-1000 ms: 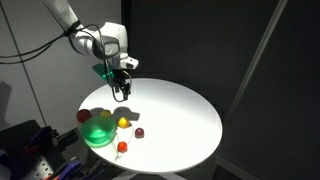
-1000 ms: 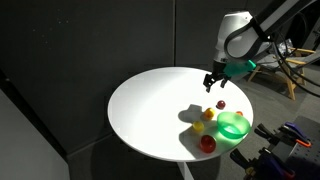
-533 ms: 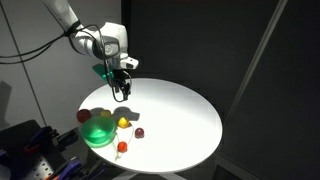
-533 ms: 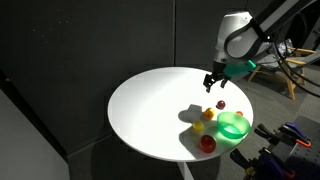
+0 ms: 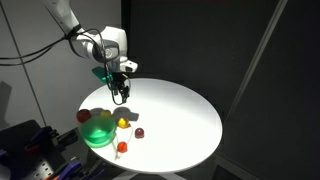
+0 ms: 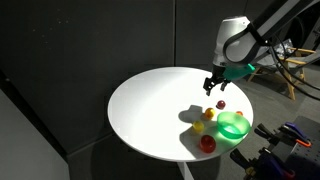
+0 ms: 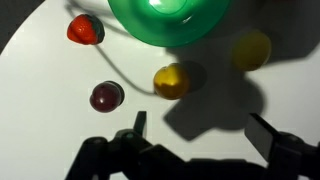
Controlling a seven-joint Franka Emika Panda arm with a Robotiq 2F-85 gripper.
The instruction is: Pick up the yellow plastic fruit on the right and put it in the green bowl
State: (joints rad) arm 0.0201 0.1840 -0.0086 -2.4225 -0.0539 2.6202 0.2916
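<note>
The middle of the yellow plastic fruit (image 5: pixel 123 124) (image 7: pixel 171 82) that lies between the green bowl and the dark red round piece will be gripped by my gripper.
The green bowl (image 5: pixel 98 130) (image 6: pixel 234 126) (image 7: pixel 170 22) stands near the rim of the round white table. In an exterior view, the yellow plastic fruit (image 5: pixel 123 123) lies just right of the bowl. In the wrist view this golden fruit (image 7: pixel 172 80) sits below the bowl. A paler yellow piece (image 7: pixel 250 48) lies further right in shadow. My gripper (image 5: pixel 120 93) (image 6: pixel 214 85) (image 7: pixel 200 130) hangs open above the table, short of the fruit. It touches nothing and nothing is between its fingers.
A dark red round piece (image 7: pixel 106 96) (image 5: pixel 140 131) and an orange-red piece (image 7: pixel 86 29) (image 5: pixel 122 147) lie close by. Another red piece (image 5: pixel 83 116) sits at the bowl's far side. The white table (image 5: pixel 180 115) stretches away from the cluster, with dark curtains behind.
</note>
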